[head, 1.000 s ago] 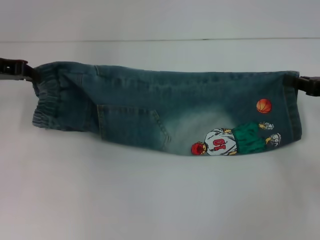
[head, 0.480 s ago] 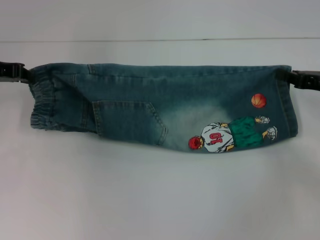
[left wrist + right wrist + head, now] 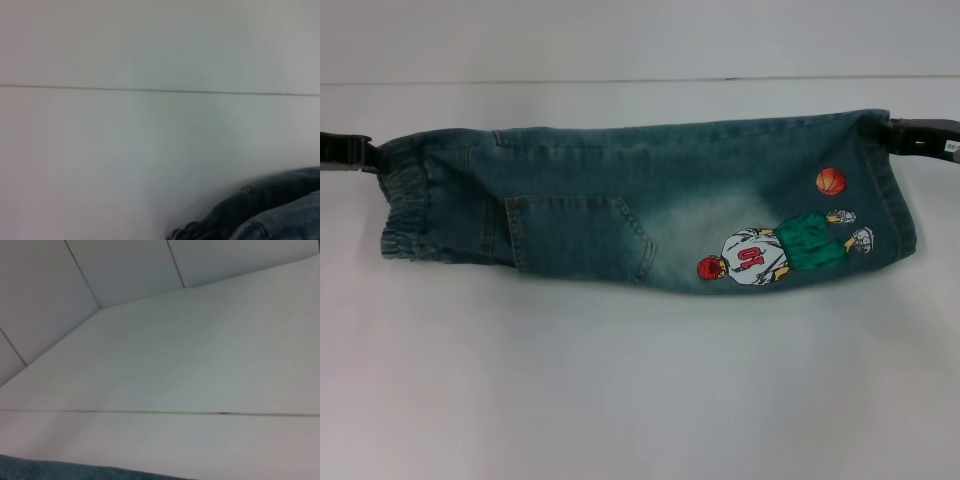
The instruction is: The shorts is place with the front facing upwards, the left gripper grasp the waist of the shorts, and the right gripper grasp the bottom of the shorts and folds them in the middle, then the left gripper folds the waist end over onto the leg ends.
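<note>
Next, I release the shorts' leg ends on the white table [image 3: 847, 153] just behind the basketball with my right gripper.
The denim shorts [image 3: 620, 200] hang stretched sideways between my two grippers, folded lengthwise along the top edge, with a pocket and a basketball-player print facing me. My left gripper [image 3: 370, 155] is shut on the elastic waist at the left end. My right gripper [image 3: 892, 130] is shut on the leg ends at the right. The lower edge of the shorts sags toward the table. A bit of denim [image 3: 270, 215] shows in the left wrist view, and a strip of denim [image 3: 50, 467] shows in the right wrist view.
A white table [image 3: 640, 400] spreads under and in front of the shorts. Its far edge meets a pale wall [image 3: 640, 40] behind.
The right end of the shorts has shifted back and a little left with my right gripper. The left end has sunk slightly, so the top edge now slopes up to the right.
</note>
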